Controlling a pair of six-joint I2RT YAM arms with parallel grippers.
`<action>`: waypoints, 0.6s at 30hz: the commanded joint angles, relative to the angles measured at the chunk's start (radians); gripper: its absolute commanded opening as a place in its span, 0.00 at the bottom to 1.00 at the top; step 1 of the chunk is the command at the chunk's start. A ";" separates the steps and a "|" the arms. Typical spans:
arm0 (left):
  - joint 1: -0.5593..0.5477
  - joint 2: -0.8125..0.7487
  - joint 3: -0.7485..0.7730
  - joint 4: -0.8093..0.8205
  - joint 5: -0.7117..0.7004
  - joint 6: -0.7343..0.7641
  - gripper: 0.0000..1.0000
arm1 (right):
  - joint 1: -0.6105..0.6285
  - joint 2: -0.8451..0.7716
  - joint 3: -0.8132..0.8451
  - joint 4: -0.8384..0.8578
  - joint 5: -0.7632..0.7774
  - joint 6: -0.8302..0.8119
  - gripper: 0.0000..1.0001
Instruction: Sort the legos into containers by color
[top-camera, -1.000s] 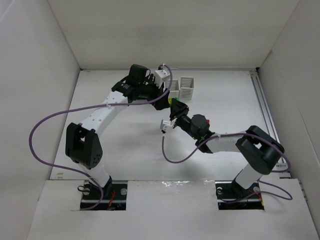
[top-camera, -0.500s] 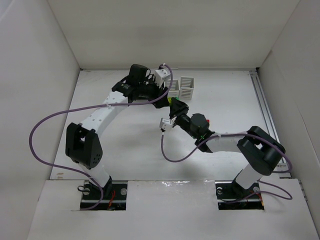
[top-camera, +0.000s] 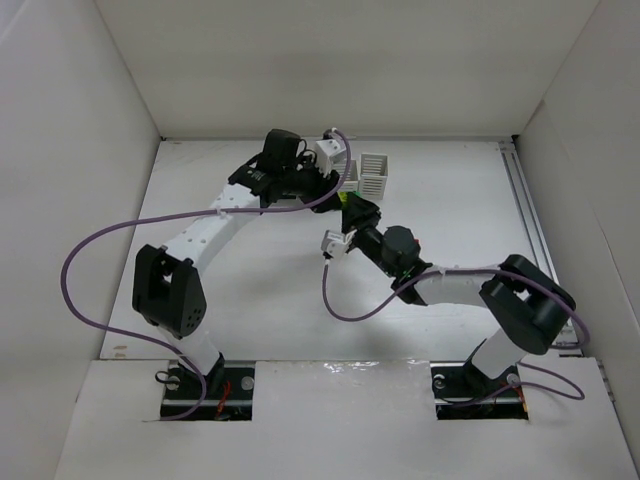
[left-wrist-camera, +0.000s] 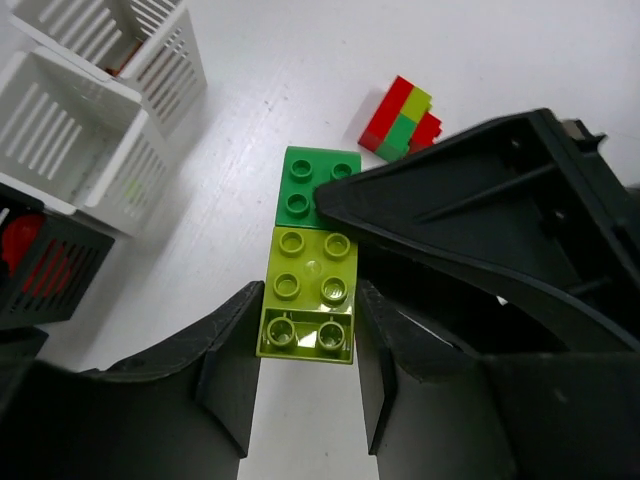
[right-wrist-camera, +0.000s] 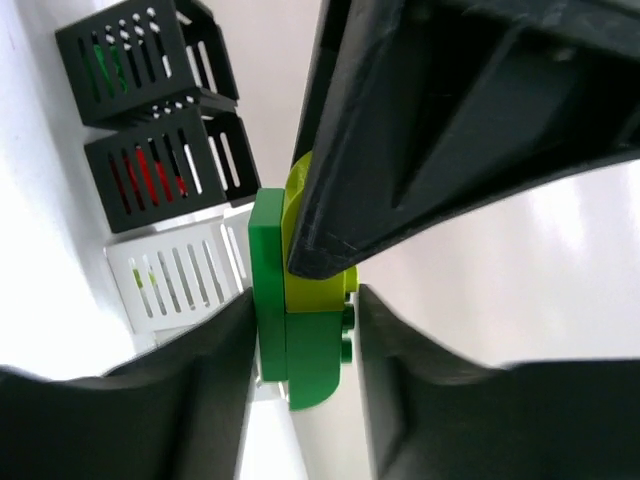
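Observation:
My right fingers span the green lego's studs and flat back side, so they should open, swing around and take its smooth sides (right-wrist-camera: 313, 352).
A yellow-green lego (left-wrist-camera: 310, 290) and a green lego (left-wrist-camera: 318, 185) are joined in one stack, held above the table between both arms. My left gripper (left-wrist-camera: 308, 330) is shut on the yellow-green lego's sides. My right gripper (right-wrist-camera: 305, 340) stands close around the green lego (right-wrist-camera: 300, 340). One finger lies against the lego's flat side, and a thin gap shows at the studs. In the top view the stack (top-camera: 345, 200) shows between the two grippers. A second stack of red, green and yellow-green legos (left-wrist-camera: 403, 120) lies on the table beyond.
Two white baskets (left-wrist-camera: 70, 130) (left-wrist-camera: 150, 45) stand side by side. A black basket (right-wrist-camera: 165, 170) holds red bricks and another black basket (right-wrist-camera: 140, 60) holds green ones. The pen's white walls (top-camera: 80, 150) ring the table.
My left jaws have closed in onto the yellow-green lego. The right jaws have eased slightly apart around the green one. Both wrists drifted a little to the right.

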 joint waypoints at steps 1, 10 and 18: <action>0.005 -0.016 -0.028 0.113 -0.025 -0.036 0.01 | 0.022 -0.068 0.018 0.063 0.003 0.086 0.53; 0.005 -0.076 -0.076 0.197 0.022 -0.076 0.00 | -0.011 -0.165 -0.123 0.016 -0.007 0.192 1.00; 0.073 -0.169 -0.189 0.271 0.179 -0.011 0.00 | -0.242 -0.426 -0.105 -0.500 -0.275 0.594 0.90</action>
